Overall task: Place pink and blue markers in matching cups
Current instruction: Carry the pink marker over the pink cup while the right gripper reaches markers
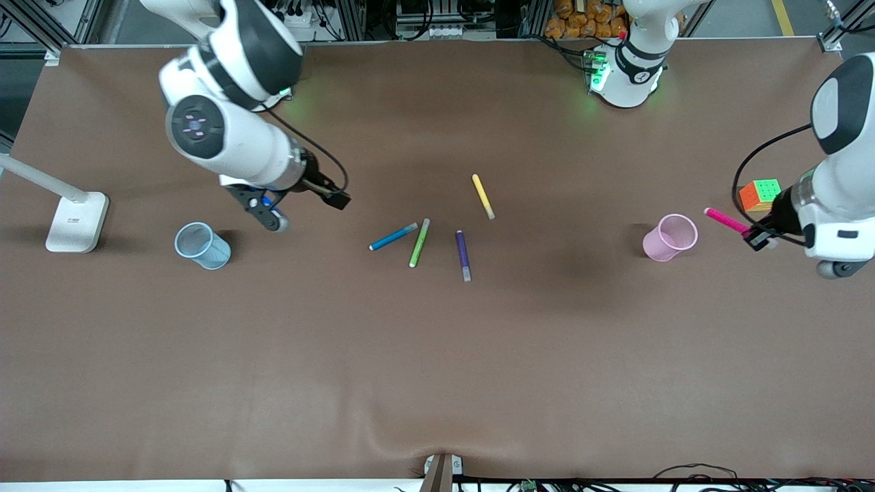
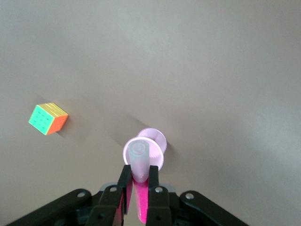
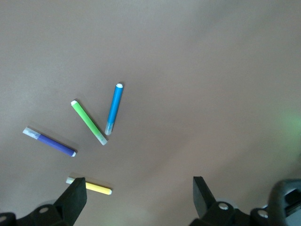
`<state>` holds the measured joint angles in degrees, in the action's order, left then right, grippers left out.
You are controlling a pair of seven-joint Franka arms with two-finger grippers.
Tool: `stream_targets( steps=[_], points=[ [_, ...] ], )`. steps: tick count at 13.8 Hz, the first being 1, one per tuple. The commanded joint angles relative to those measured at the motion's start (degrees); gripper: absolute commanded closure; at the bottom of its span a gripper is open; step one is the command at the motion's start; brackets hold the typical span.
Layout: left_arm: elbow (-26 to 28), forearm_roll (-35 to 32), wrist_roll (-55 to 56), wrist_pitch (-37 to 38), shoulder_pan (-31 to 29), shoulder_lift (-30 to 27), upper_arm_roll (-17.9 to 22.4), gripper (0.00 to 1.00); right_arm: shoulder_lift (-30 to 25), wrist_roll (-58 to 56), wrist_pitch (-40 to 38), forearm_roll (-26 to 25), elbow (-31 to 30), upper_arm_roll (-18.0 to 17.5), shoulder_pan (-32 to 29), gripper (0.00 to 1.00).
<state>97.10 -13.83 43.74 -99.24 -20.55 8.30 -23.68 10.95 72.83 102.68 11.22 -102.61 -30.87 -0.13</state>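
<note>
Next, my right gripper goes to the blue marker's see-through end (image 1: 412,227) (image 3: 109,128), close to the lime green pen's tip, and grabs it there.
My left gripper (image 1: 755,236) is shut on the magenta-pink marker (image 1: 726,221) and holds it in the air beside the pale pink cup (image 1: 670,237), toward the left arm's end of the table. In the left wrist view the marker (image 2: 141,200) sits between the jaws (image 2: 139,176), its pale end in line with the cup's mouth (image 2: 157,141). The blue marker (image 1: 393,236) lies mid-table. The pale blue cup (image 1: 202,245) stands toward the right arm's end. My right gripper (image 1: 270,212) is open and empty beside the blue cup. The right wrist view shows the blue marker (image 3: 114,108).
A lime green pen (image 1: 419,242), a dark purple pen (image 1: 463,255) and a yellow pen (image 1: 482,196) lie around the blue marker. A colour cube (image 1: 759,195) sits by the left gripper. A white lamp base (image 1: 76,220) stands at the right arm's end.
</note>
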Motion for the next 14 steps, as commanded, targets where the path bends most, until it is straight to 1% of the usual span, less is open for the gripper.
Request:
stream_targets(
  steps=[1, 4, 5, 7, 9, 10, 12, 14],
  points=[
    [4.1, -1.1, -0.8, -3.8, -1.9, -2.8, -0.3, 1.00, 1.4, 5.6, 4.4, -0.1, -1.9, -1.6, -0.3, 0.00],
    [8.3, -1.2, -0.8, -8.8, -2.9, -4.7, -0.3, 1.00, 7.3, 8.4, 12.7, -0.2, -1.9, -1.8, 0.5, 0.00],
    [9.2, -1.3, -0.8, -9.6, -2.9, -5.0, -0.2, 1.00, 9.1, 9.7, 15.1, -1.0, -1.9, -1.8, 0.7, 0.00],
    [10.1, -1.3, -0.8, -10.5, -2.9, -5.3, -0.2, 1.00, 12.4, 13.4, 18.0, -5.3, -1.9, -2.0, 1.8, 0.00],
    [12.3, -1.3, -0.2, -12.7, -2.9, -5.9, -0.3, 1.00, 15.3, 19.8, 20.0, -12.7, -2.1, -3.9, 2.8, 0.00],
    [13.7, -1.3, 0.3, -14.1, -2.9, -6.2, -0.3, 1.00, 17.0, 23.1, 21.2, -15.5, -2.1, -4.9, 2.8, 0.00],
    [17.2, -1.3, 1.5, -17.6, -2.9, -7.1, -0.3, 1.00, 19.0, 26.3, 22.4, -19.0, -2.1, -5.3, 4.1, 0.00],
    [20.0, -1.3, 3.5, -21.2, -2.8, -7.3, -0.4, 1.00, 20.2, 28.6, 24.0, -19.9, -2.2, -5.3, 5.0, 0.00]
  ],
)
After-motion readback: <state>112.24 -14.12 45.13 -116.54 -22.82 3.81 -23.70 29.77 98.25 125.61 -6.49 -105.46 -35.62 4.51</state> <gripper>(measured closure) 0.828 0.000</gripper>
